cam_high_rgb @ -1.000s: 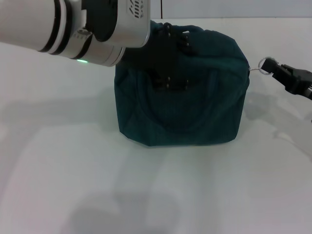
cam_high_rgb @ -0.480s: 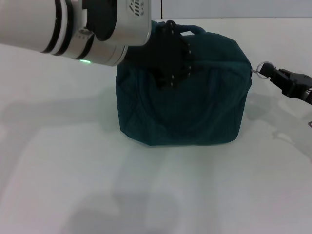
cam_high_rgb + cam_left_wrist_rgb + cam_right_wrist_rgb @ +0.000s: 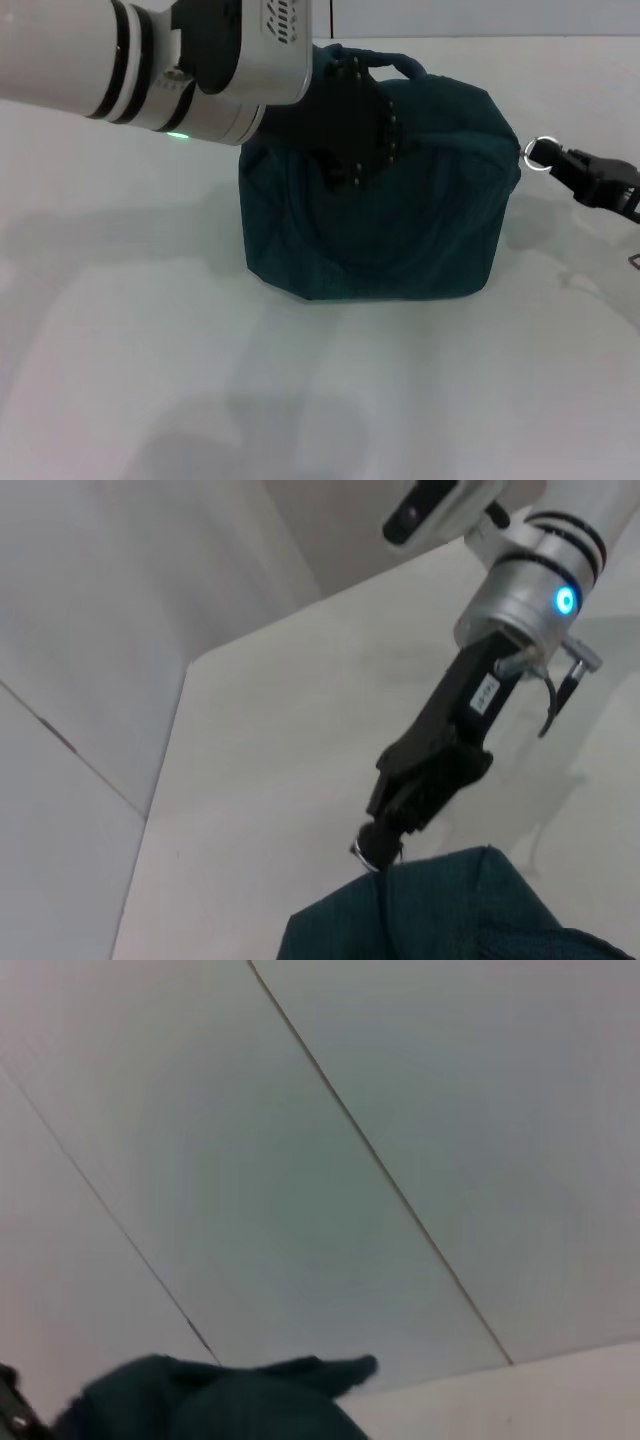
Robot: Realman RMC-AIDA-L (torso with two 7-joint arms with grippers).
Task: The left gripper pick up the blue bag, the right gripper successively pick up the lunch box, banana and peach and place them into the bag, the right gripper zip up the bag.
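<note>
My left gripper is holding the blue bag's top far from the metal ring, so it should grab the top nearer the ring (image 3: 472,118) before my right gripper pulls.
The blue bag (image 3: 400,220) stands on the white table (image 3: 300,400), and its far handle (image 3: 390,62) arches over the top. My left gripper (image 3: 352,125) is pressed against the bag's top front, its black body covering that part. My right gripper (image 3: 556,159) is at the bag's upper right corner, shut on the metal ring of the zipper pull (image 3: 539,152). The left wrist view shows the right gripper (image 3: 388,832) with the ring (image 3: 365,852) at the bag's corner (image 3: 450,910). The right wrist view shows only a bit of the bag (image 3: 220,1400). Lunch box, banana and peach are out of view.
The left arm's white and silver forearm (image 3: 150,60) crosses the upper left of the head view. A pale wall (image 3: 320,1160) stands behind the table.
The right gripper has moved a little down with the ring. The left gripper has turned at the bag's top, and the far handle now shows above it.
</note>
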